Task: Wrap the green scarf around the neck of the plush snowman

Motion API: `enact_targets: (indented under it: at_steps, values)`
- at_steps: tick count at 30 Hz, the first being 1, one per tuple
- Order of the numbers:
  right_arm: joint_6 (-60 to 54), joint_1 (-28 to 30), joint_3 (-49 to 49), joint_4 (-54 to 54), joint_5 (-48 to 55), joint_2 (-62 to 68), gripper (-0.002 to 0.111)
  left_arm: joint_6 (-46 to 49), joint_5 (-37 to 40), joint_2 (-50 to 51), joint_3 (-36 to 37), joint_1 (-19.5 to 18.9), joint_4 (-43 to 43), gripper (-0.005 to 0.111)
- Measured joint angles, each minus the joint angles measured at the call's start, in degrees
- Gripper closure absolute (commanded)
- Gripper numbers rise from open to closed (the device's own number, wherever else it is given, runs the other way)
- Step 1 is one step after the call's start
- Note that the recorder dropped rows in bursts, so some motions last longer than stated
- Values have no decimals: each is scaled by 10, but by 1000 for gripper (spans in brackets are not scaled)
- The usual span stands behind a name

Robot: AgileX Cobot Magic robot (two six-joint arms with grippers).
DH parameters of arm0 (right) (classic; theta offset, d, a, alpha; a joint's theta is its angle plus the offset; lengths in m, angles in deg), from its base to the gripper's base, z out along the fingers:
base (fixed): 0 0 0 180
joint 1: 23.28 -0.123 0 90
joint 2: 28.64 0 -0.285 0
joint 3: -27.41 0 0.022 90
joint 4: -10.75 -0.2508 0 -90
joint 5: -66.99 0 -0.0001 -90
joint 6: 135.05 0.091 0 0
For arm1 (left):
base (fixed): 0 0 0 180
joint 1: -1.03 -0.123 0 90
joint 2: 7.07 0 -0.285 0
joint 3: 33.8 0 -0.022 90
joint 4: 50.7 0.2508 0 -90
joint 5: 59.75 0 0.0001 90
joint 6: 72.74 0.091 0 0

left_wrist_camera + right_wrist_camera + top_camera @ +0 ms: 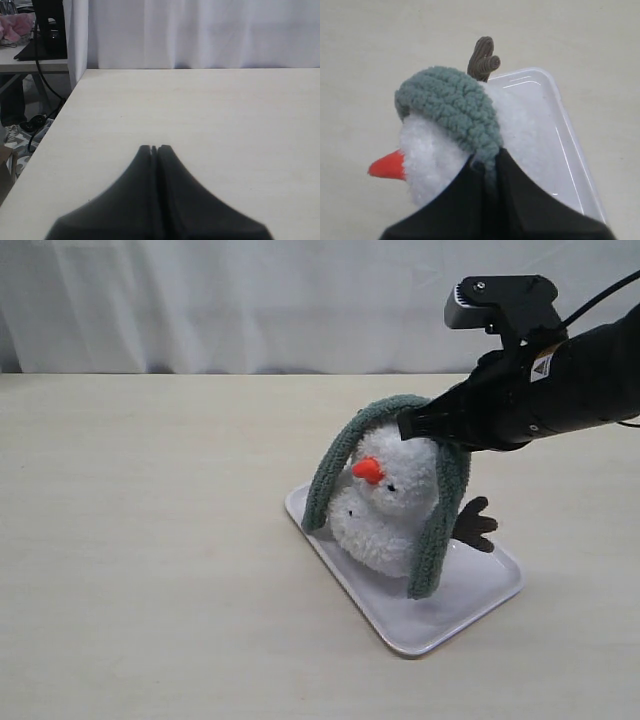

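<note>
Next, my right gripper grabs the green scarf closer to the top (pixel 376 414) and pulls it behind the snowman's head, since the scarf's middle is sitting on top of that head.
The plush snowman (pixel 392 508) stands on the white tray (pixel 470 605), orange nose (pixel 368 470) pointing left, one brown twig arm (pixel 475 524) sticking out to the right. The green scarf (pixel 342 458) is draped over its head, one end hanging down the left side, the other (pixel 430 540) down the right. My right gripper (pixel 408 426) is shut on the scarf just above the head; in the right wrist view the scarf (pixel 452 105) runs into the closed tips of my right gripper (pixel 490 160). My left gripper (pixel 154 148) is shut with nothing in it, over bare table, out of the exterior view.
The tray's rim (pixel 570 145) sits angled on the pale wooden table (pixel 150 560). A white curtain (pixel 250 300) closes the back. Past the table's edge in the left wrist view are cables (pixel 42 95) and a side table (pixel 30 60).
</note>
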Motion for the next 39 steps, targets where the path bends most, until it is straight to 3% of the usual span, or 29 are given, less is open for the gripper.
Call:
enact_targets:
  at_steps: [6, 13, 19, 32, 39]
  values:
    - [-9, 0, 0, -9, 22, 1, 104, 0, 0, 0, 0, 0, 0, 107]
    - [-10, 0, 0, -10, 44, 12, 76, 0, 0, 0, 0, 0, 0, 107]
    - [-10, 0, 0, -10, 47, 7, 65, 0, 0, 0, 0, 0, 0, 107]
    - [-16, 0, -2, -40, 44, -81, 65, 0, 0, 0, 0, 0, 0, 107]
    - [-97, -61, -15, -45, 28, -107, 80, 0, 0, 0, 0, 0, 0, 107]
